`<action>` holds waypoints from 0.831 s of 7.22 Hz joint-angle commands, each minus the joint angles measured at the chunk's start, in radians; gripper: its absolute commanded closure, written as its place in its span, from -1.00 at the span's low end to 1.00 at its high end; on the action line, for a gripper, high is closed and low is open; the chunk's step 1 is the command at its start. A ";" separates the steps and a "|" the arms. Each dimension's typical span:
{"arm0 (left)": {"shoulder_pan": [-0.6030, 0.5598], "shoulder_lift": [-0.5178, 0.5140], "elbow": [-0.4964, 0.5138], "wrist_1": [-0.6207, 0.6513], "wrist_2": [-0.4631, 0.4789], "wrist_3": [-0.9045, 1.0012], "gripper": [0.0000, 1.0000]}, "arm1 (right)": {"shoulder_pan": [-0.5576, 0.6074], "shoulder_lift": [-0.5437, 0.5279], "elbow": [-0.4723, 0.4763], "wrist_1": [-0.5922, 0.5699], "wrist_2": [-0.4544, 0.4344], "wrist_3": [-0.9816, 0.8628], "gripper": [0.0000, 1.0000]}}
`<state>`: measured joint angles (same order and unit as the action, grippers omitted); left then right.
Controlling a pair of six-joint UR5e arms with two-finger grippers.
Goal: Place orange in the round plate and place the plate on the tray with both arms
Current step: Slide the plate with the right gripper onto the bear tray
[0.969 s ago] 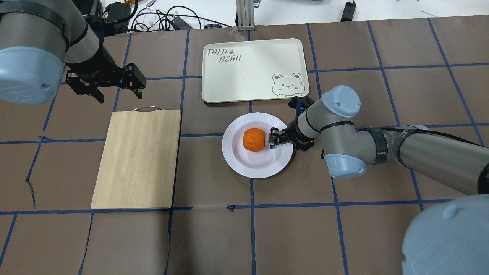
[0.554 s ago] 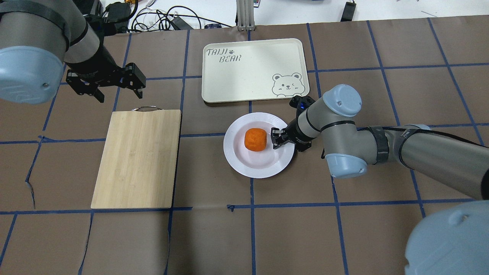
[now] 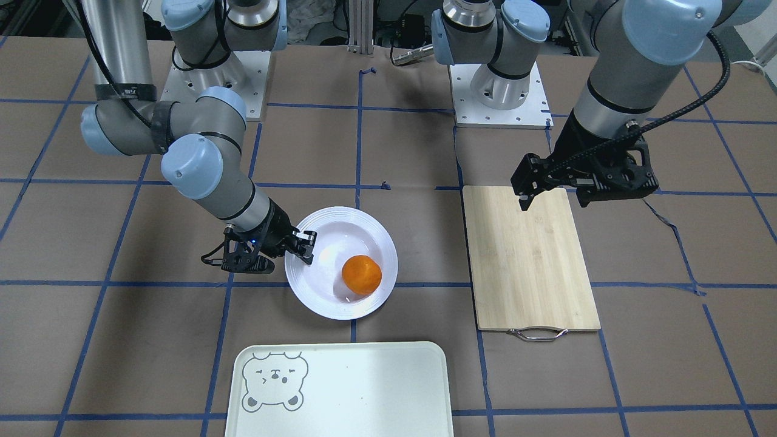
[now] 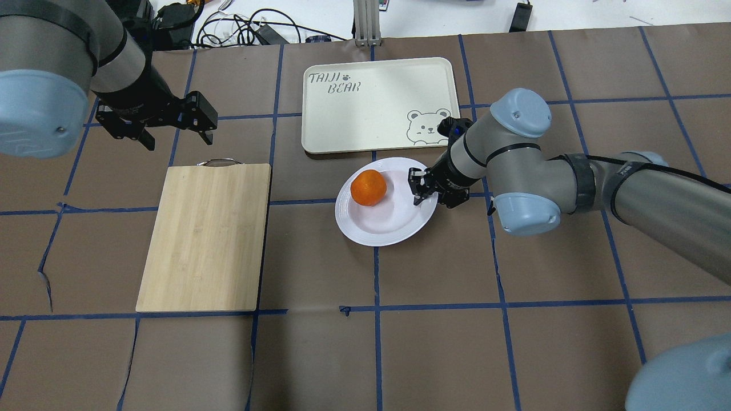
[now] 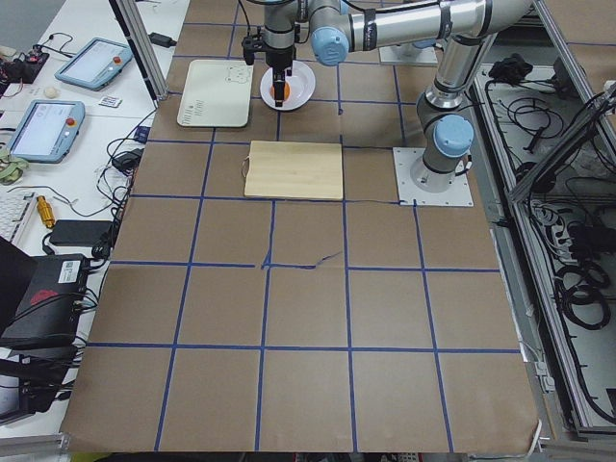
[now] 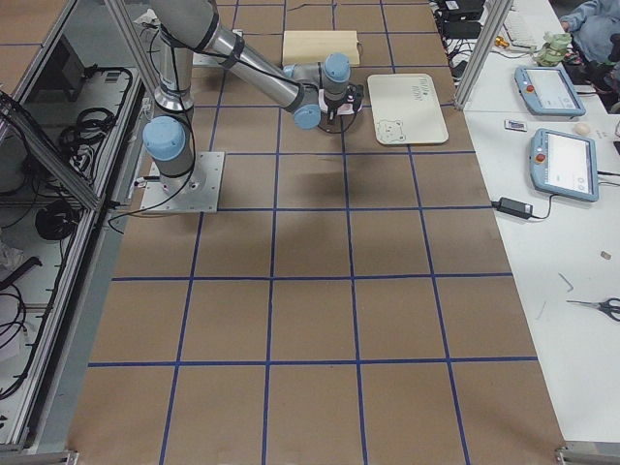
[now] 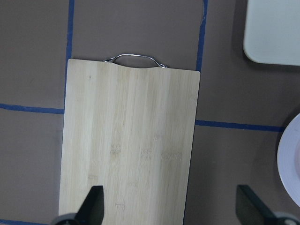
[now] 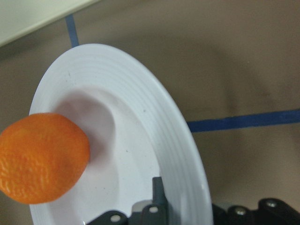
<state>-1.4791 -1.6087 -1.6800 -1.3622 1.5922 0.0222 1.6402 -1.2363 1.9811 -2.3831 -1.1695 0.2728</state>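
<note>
The robot will put the round plate, now held by its rim over the table beside the tray, down with its right gripper on the tray's plain middle [image 3: 354, 417] beside the bear drawing.
The orange [image 4: 368, 188] lies in the round plate [image 4: 394, 227], against its left far side, just short of the tray [image 4: 377, 103]. My right gripper [image 4: 420, 191] is shut on the plate's right rim; the plate looks slightly tilted. The wrist view shows the orange [image 8: 42, 157] low in the white plate [image 8: 140, 117], with the right gripper [image 8: 159, 208] pinching the rim. From the front, the orange [image 3: 362, 274], plate [image 3: 340, 230] and right gripper [image 3: 303, 246] sit over the table beside the tray [image 3: 364, 388]. My left gripper [image 4: 177, 136] hangs open and holds nothing, high over the cutting board.
A bamboo cutting board [image 4: 205, 237] with a metal handle lies left of the plate; the left wrist view looks down on the cutting board [image 7: 131, 140] between the open left gripper [image 7: 171, 201]. Cables and boxes lie past the table's far edge.
The plate, held at its rim by my right gripper, has moved toward the tray. The orange has rolled from the centre to the plate's left far side. The left arm barely moved.
</note>
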 commanded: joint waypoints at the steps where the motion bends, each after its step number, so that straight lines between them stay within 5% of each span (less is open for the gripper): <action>1: 0.000 0.006 -0.006 0.000 0.000 0.016 -1.00 | -0.007 -0.003 -0.051 0.027 0.014 0.000 1.00; 4: 0.000 0.006 -0.007 0.000 0.005 0.016 -1.00 | -0.036 0.020 -0.216 0.015 0.065 -0.001 1.00; 6: 0.000 0.006 -0.007 -0.002 0.008 0.018 -1.00 | -0.037 0.214 -0.409 -0.004 0.082 -0.004 1.00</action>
<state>-1.4788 -1.6031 -1.6873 -1.3631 1.5985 0.0388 1.6059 -1.1366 1.6960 -2.3732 -1.0998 0.2703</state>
